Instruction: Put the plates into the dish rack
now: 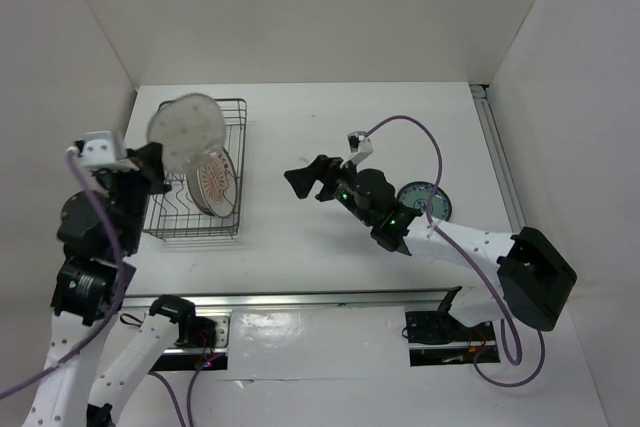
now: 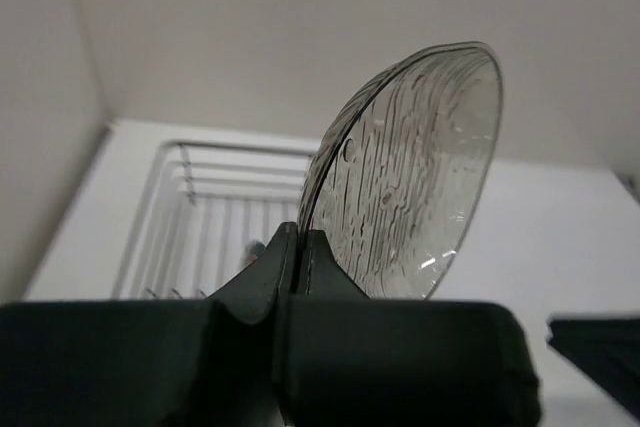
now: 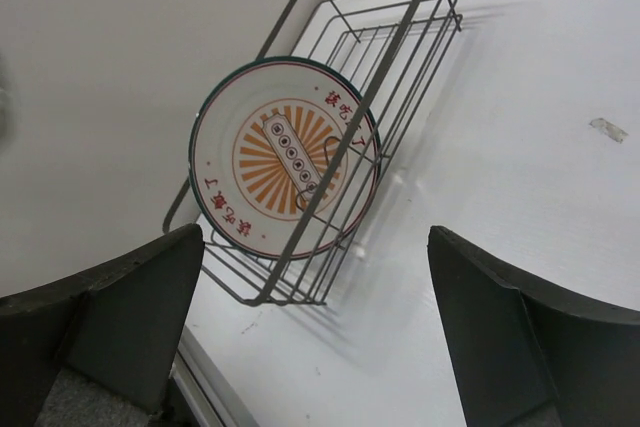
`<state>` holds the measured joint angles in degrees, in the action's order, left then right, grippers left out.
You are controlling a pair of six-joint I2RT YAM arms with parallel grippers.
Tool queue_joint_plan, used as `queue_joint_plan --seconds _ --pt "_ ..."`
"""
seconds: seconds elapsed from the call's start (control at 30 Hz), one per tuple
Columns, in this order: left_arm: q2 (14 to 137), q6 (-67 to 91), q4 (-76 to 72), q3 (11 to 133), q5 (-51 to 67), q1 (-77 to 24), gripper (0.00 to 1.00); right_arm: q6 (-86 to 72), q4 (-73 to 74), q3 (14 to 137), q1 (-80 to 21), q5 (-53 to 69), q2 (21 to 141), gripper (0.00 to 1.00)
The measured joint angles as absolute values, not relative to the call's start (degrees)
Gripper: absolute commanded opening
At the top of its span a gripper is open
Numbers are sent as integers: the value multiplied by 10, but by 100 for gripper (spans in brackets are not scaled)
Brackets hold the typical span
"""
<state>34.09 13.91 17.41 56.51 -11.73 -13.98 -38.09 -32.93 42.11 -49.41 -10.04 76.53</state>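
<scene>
The robot will use its left gripper to set the translucent grey plate upright in the dish rack (image 1: 196, 186), behind the back of the sunburst plate.
My left gripper (image 2: 297, 247) is shut on the lower rim of the translucent grey plate (image 2: 410, 182). It holds that plate (image 1: 186, 127) on edge above the far end of the dark wire dish rack (image 1: 238, 147). A cream plate with an orange sunburst centre (image 1: 210, 180) stands upright among the tines near the rack's near end, and a second plate's rim (image 1: 229, 185) shows just to its left. The right wrist view faces the sunburst plate (image 3: 285, 157) through the rack wires (image 3: 400, 37). My right gripper (image 3: 320, 287) stands open and empty, to the right of the rack (image 1: 305, 179). A teal-patterned plate (image 1: 424, 202) lies flat on the table, partly under the right arm.
White walls close in the table at the back and on both sides. A metal rail (image 1: 300, 299) runs along the near edge by the arm bases. A purple cable (image 1: 420, 127) loops above the right arm. A scrap of tape (image 3: 608, 129) lies on the tabletop.
</scene>
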Motion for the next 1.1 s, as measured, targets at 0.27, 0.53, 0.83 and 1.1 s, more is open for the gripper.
queue_joint_plan --seconds 0.27,0.53,0.83,1.1 --pt "351 48 109 612 -442 -139 0 -374 -295 403 -465 -63 742 100" --pt "479 -18 72 550 -568 -140 0 -362 -274 359 -458 -35 660 100" --pt "535 -11 59 503 -574 -141 0 -356 -244 326 -432 -20 594 100" --pt "541 4 58 467 -567 -141 0 -350 -225 313 -423 -10 569 100"
